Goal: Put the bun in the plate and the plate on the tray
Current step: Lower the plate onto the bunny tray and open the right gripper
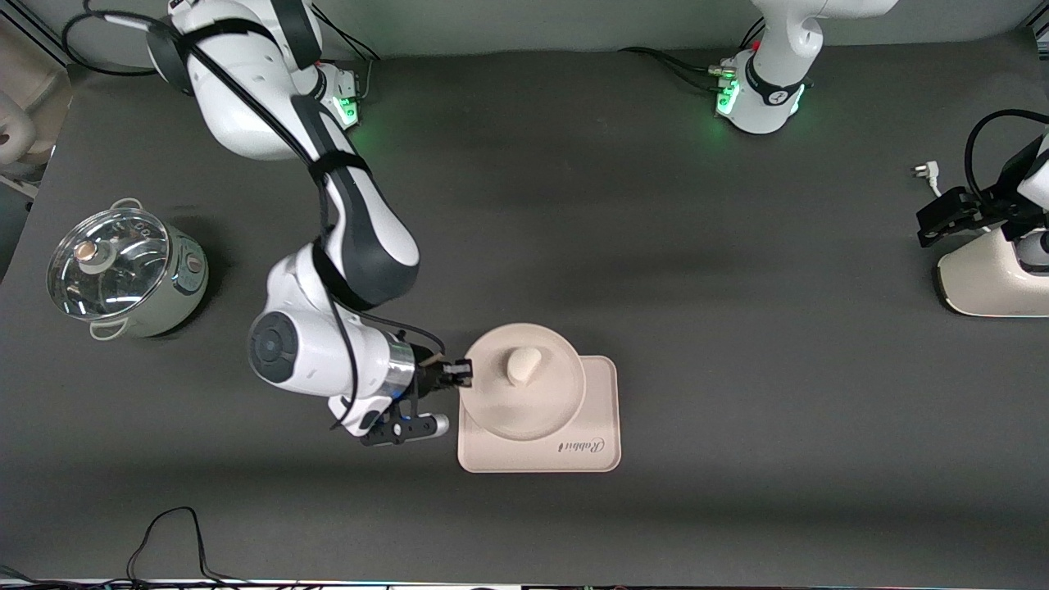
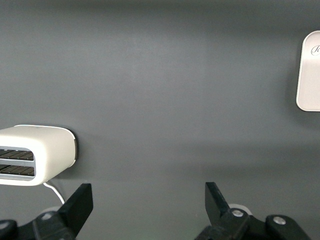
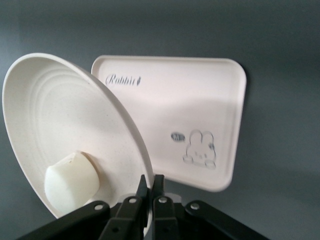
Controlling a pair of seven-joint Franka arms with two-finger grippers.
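The plate with the bun will go down from my right gripper near the middle of the tray, toward its printed word (image 1: 548, 421) (image 3: 154, 108).
The round cream plate (image 1: 524, 406) (image 3: 55, 110) carries the white bun (image 1: 523, 365) (image 3: 70, 182) and sits partly over the rectangular tray (image 1: 602, 410) (image 3: 200, 100) with the rabbit drawing, overlapping the tray's back edge. My right gripper (image 1: 461, 375) (image 3: 151, 181) is shut on the plate's rim, one finger on each face of it. In the right wrist view the plate is tilted and raised above the tray. My left gripper (image 1: 926, 228) (image 2: 147, 195) waits open, holding nothing, over the table at the left arm's end.
A pot with a glass lid (image 1: 123, 274) stands toward the right arm's end. A white toaster (image 1: 996, 279) (image 2: 35, 155) sits beside the left gripper, with a plug (image 1: 922, 172) lying close by. A black cable (image 1: 172, 533) loops at the table's near edge.
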